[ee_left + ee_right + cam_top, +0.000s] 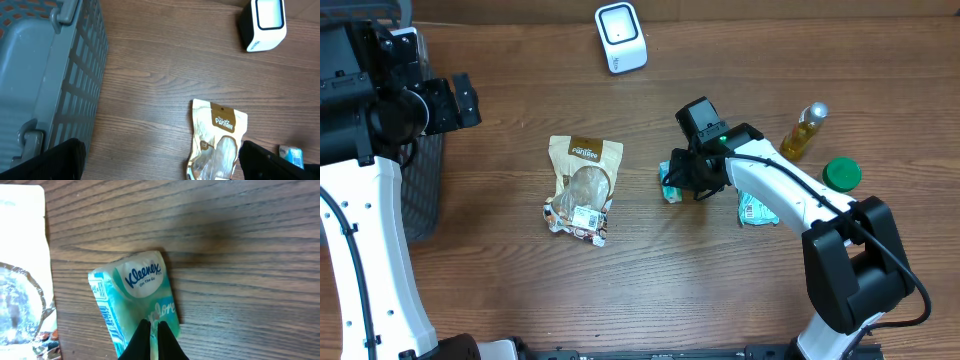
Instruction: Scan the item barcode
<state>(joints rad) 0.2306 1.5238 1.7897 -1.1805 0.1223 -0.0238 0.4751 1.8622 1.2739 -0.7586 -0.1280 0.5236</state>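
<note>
The robot's right gripper pinches only the wrapper near the tissue pack's near end, which leaves the pack tilted, so it should open, move lower and take its side edge (173, 299).
A teal Kleenex tissue pack (142, 287) lies at mid-table (670, 185), with a barcode (106, 319) along its left edge. My right gripper (155, 326) is shut on the pack's near end, both black fingertips pinching the wrapper. The white barcode scanner (620, 38) stands at the far edge, well away from the pack; it also shows in the left wrist view (265, 22). My left gripper (165, 170) hangs open at the far left (460, 100), over bare wood between the basket and the snack bag, with nothing between its fingers.
A tan snack bag (583, 188) lies left of the pack. A grey basket (45, 75) stands at the left edge. An oil bottle (803, 132), a green lid (841, 174) and another teal pack (756, 210) sit on the right.
</note>
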